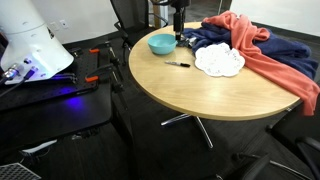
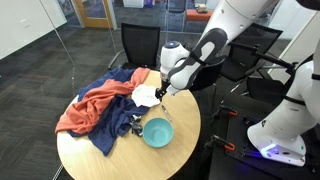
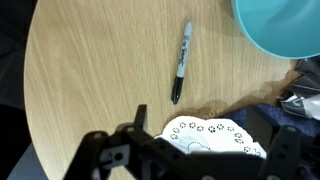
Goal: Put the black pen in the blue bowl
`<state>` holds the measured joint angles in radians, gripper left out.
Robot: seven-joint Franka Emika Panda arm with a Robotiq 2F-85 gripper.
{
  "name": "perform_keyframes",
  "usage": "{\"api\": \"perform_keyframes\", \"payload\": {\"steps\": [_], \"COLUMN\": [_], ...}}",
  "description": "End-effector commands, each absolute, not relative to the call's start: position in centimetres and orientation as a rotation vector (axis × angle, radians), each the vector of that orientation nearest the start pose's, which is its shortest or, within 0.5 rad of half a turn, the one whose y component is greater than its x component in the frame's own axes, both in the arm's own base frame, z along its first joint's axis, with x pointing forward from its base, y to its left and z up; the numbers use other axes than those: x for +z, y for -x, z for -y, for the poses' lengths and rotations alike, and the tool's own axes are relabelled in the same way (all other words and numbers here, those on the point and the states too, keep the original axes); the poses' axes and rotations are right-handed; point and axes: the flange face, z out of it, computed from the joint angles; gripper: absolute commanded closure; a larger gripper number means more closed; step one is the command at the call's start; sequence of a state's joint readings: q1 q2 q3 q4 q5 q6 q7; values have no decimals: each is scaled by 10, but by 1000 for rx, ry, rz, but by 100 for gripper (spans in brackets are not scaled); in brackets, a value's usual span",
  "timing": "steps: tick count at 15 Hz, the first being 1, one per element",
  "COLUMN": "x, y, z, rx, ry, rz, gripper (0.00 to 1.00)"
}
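Note:
My gripper goes to the black pen next and closes on the pen's black cap [image 1: 183, 65] [image 3: 179, 77], just beside the pen's grey body.
The black pen [image 3: 181, 60] lies flat on the round wooden table [image 1: 200, 90], between the blue bowl [image 3: 285, 25] and the white frilly doily [image 3: 215, 140]. In an exterior view the pen [image 1: 178, 64] lies just in front of the bowl [image 1: 161, 44]. The bowl also shows in the other exterior view [image 2: 157, 131]; the pen lies just behind it there. My gripper [image 3: 210, 150] is open and empty, above the table over the doily's edge, with the pen a short way ahead of it. It also shows in both exterior views [image 1: 177, 18] [image 2: 160, 92].
A red cloth [image 1: 262, 55] and a dark blue cloth [image 1: 215, 38] are heaped on the table beside the doily [image 1: 219, 61]. Small dark items [image 2: 130, 125] lie near the bowl. Black chairs [image 2: 140, 45] stand round the table. My own white base [image 1: 30, 50] stands off to the side.

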<state>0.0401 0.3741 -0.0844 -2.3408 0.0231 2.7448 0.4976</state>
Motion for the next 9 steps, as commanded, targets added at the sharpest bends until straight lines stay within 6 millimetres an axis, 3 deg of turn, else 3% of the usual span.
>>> {"api": "perform_keyframes", "payload": {"steps": [1,9], "x": [161,114], "y": [-525,-535], "z": [27,37], "rx": [-25,-8], "ry": [3013,2973], "rz": [-907,-1026], "gripper": [0,0]}}
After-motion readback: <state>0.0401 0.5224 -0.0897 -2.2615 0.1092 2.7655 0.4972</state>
